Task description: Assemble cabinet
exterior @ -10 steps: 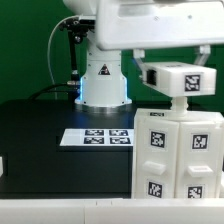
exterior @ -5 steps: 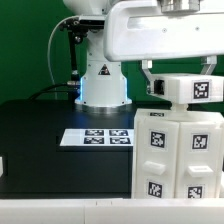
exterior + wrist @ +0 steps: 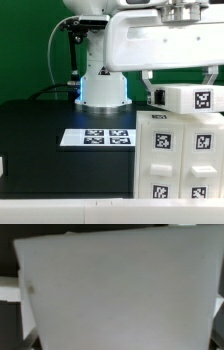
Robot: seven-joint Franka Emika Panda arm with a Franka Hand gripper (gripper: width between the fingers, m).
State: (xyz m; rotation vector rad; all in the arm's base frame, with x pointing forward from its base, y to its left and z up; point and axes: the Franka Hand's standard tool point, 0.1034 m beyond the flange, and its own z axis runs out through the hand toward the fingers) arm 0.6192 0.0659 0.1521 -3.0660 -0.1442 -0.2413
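Observation:
The white box piece, now at or just above the body's top, will go down flat across the top of the cabinet body [image 3: 184, 100], as my gripper sets it in place there.
The cabinet body [image 3: 178, 158], a white box with several black-and-white tags on its front, stands at the exterior view's right on the black table. My gripper [image 3: 185, 84] hangs under the big white hand and is shut on a white box piece [image 3: 192, 99] with a tag on its end. The piece rests at or just above the top of the cabinet body. In the wrist view a plain white panel [image 3: 120, 291] fills nearly the whole picture and hides most of the fingers.
The marker board [image 3: 97, 137] lies flat on the black table [image 3: 40, 130] left of the cabinet body. The arm's white base [image 3: 103, 85] stands behind it. A small white object [image 3: 2, 165] shows at the left edge.
The hand has come down and shifted to the exterior view's right with the white box piece, from a gap above the cabinet body to its top.

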